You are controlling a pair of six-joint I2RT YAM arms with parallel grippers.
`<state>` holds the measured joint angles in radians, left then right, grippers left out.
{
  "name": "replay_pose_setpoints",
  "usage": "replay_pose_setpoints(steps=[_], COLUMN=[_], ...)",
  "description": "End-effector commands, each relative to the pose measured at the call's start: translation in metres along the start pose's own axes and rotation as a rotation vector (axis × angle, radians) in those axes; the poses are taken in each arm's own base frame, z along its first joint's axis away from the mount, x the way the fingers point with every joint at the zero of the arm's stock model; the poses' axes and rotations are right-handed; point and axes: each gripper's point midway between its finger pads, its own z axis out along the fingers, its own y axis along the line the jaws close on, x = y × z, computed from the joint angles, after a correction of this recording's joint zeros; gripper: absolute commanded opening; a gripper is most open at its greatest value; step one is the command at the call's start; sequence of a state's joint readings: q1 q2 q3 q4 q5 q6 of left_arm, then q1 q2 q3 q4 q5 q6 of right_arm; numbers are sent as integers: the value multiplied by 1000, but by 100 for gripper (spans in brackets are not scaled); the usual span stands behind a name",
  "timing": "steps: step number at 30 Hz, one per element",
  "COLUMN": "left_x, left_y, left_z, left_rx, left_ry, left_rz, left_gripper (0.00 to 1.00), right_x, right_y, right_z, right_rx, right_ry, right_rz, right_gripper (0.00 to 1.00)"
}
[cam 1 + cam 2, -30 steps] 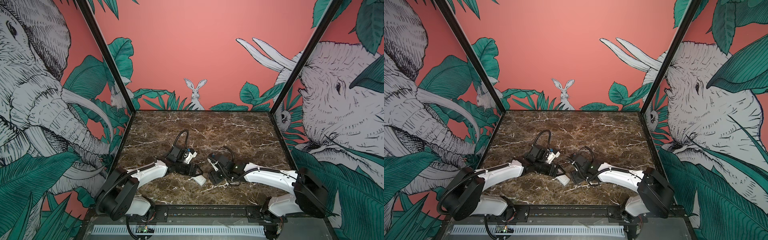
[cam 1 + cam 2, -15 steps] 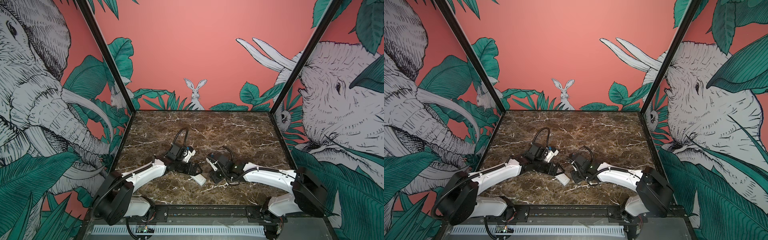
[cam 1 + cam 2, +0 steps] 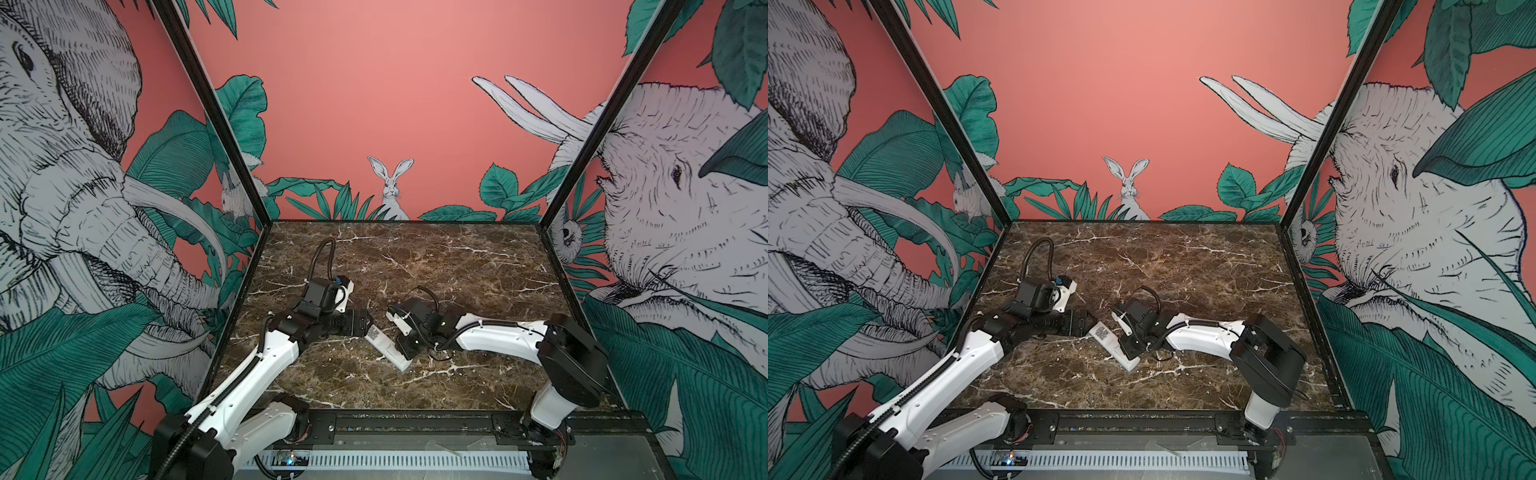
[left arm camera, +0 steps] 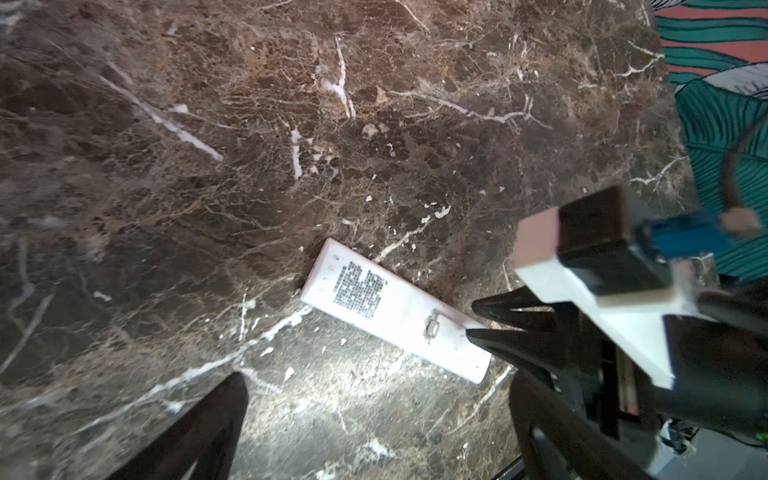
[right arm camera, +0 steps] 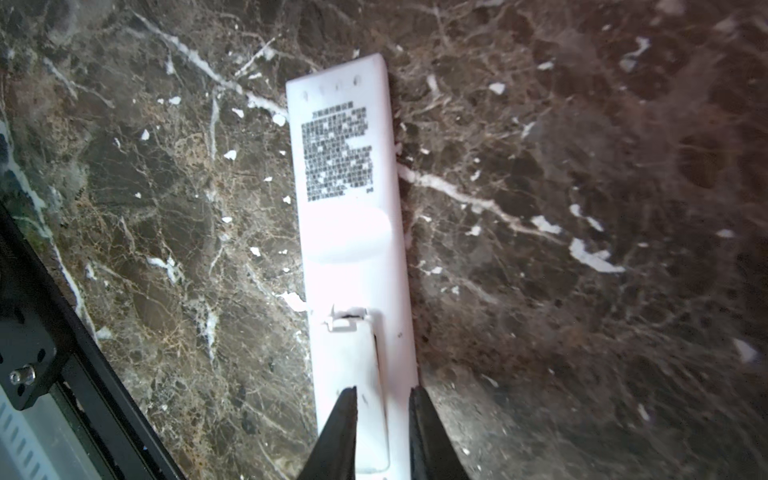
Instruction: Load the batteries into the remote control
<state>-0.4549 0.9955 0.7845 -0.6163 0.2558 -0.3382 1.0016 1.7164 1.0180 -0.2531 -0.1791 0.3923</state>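
Note:
My right gripper's fingers are too close together to fit around the remote control, so it should open wider, grip the remote control's sides (image 5: 404,364) and lift it to my left gripper.
The remote control (image 5: 353,232) is a slim white bar lying back-up on the marble, its dark printed label facing up, seen also in both top views (image 3: 390,353) (image 3: 1113,345). Its battery cover (image 5: 353,361) sits on it, slightly raised at the latch. My right gripper (image 5: 383,392) has its jaws close together, tips on the cover end; whether they pinch anything is unclear. My left gripper (image 4: 380,411) stands wide open over bare marble beside the remote (image 4: 395,316), holding nothing. The batteries are out of view.
The table's black front rail (image 5: 33,353) (image 3: 415,419) runs in front of the remote's cover end. Printed walls (image 3: 232,291) close in the left, right and back. The left arm's black cable loop (image 3: 326,262) rises above its wrist.
My right jaws have narrowed over the remote's cover end. My left jaws have opened wide and drawn back to the left, uncovering the label end of the remote.

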Motion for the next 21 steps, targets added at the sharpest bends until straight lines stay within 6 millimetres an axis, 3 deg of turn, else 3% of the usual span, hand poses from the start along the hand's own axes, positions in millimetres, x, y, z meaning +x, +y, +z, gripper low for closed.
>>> replay_pose_setpoints(steps=[1, 10, 16, 21], left_x=[0, -4, -5, -7], left_y=[5, 2, 1, 1], left_z=[-14, -19, -19, -20], left_rx=[-47, -36, -29, -22], left_ry=[7, -18, -32, -37], left_rz=[26, 22, 13, 8], left_gripper=[99, 99, 99, 99], right_x=[-1, 9, 8, 17], right_y=[6, -1, -3, 3], right_z=[11, 22, 13, 6], right_rx=[-20, 33, 87, 97], right_ry=[15, 68, 70, 90], right_rz=[-15, -25, -47, -85], right_gripper=[22, 23, 37, 59])
